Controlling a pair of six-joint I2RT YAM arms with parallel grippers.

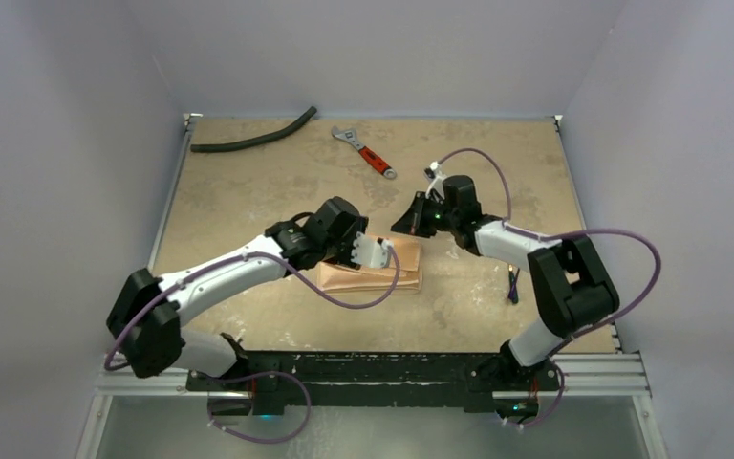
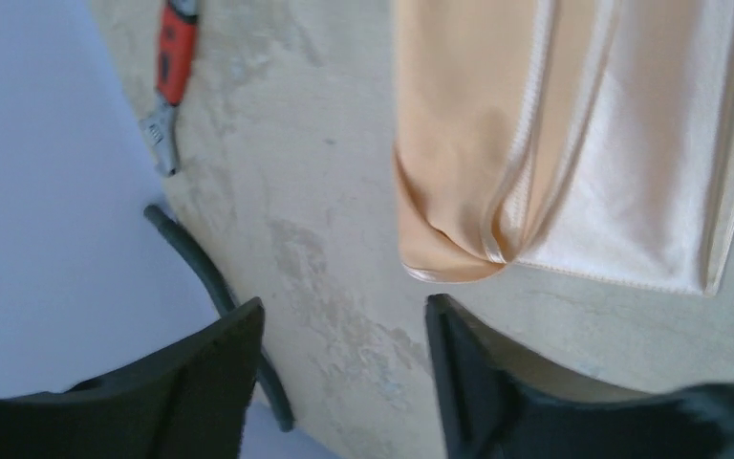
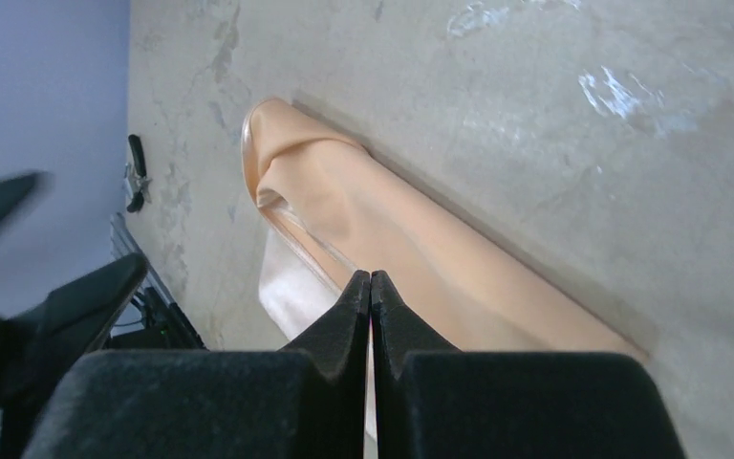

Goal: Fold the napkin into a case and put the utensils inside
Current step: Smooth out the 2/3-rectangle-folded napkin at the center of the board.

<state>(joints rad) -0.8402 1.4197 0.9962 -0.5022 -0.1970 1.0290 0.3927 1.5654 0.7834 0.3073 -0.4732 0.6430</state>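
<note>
The napkin's top layer buckles into a slanted crease at its corner; my left gripper should pinch the crease's lower end (image 2: 468, 246) before folding the napkin's near edge over.
The peach-orange napkin (image 1: 373, 274) lies folded into a flat layered strip, the case, at the middle of the table. Over its left end hovers my left gripper (image 1: 375, 251), open with nothing between the fingers. In the left wrist view the napkin (image 2: 573, 143) has its folded corner just beyond the right fingertip of that gripper (image 2: 344, 325). My right gripper (image 1: 411, 223) is above the napkin's far right corner, shut and empty. In the right wrist view its tips (image 3: 371, 279) meet over the napkin (image 3: 420, 249). A slim dark purple piece, probably one of the utensils (image 1: 513, 285), lies by the right arm.
A red-handled wrench (image 1: 367, 153) and a curved black hose (image 1: 253, 136) lie at the back of the table; both also show in the left wrist view, the wrench (image 2: 174, 57) and the hose (image 2: 215, 287). Grey walls close the left, back and right sides.
</note>
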